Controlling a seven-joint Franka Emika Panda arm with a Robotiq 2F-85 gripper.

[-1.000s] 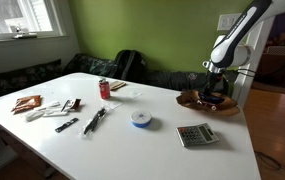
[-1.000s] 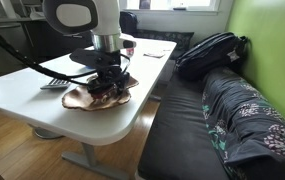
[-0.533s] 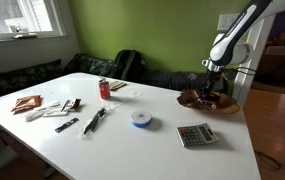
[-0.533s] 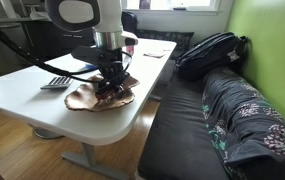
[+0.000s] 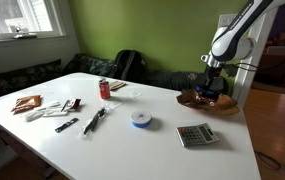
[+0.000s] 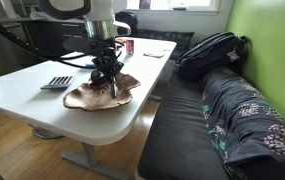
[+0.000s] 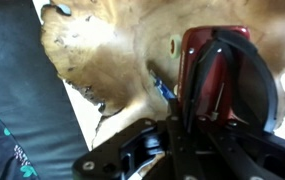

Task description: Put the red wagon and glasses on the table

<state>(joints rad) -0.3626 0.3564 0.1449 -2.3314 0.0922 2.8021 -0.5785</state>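
Observation:
My gripper should release the red wagon on the bare table point(image 5: 135, 143) in front of the white tape roll.
In the wrist view the red wagon point(image 7: 207, 70) fills the upper right, with the dark-framed glasses point(image 7: 271, 86) lying across it. My gripper point(image 7: 172, 125) is shut on the wagon's near edge. The leaf-shaped wooden tray point(image 7: 122, 50) lies below. In both exterior views the gripper point(image 5: 210, 86) point(image 6: 106, 78) hangs just above the tray point(image 5: 204, 101) point(image 6: 87, 97) with the dark load point(image 6: 109, 87) lifted off it. The tray rests at one end of the white table point(image 5: 132, 140) point(image 6: 22, 90).
A calculator point(image 5: 196, 135) point(image 6: 55, 82) lies near the tray. A white tape roll point(image 5: 142, 118), a red can point(image 5: 105, 89), pens and packets are spread over the table. A dark couch point(image 6: 202, 110) with a backpack point(image 6: 210, 50) runs along the green wall beside the table's edge.
The jaws have shut on the wagon in the tray. The gripper has then risen, and the wagon with the glasses has come up off the tray.

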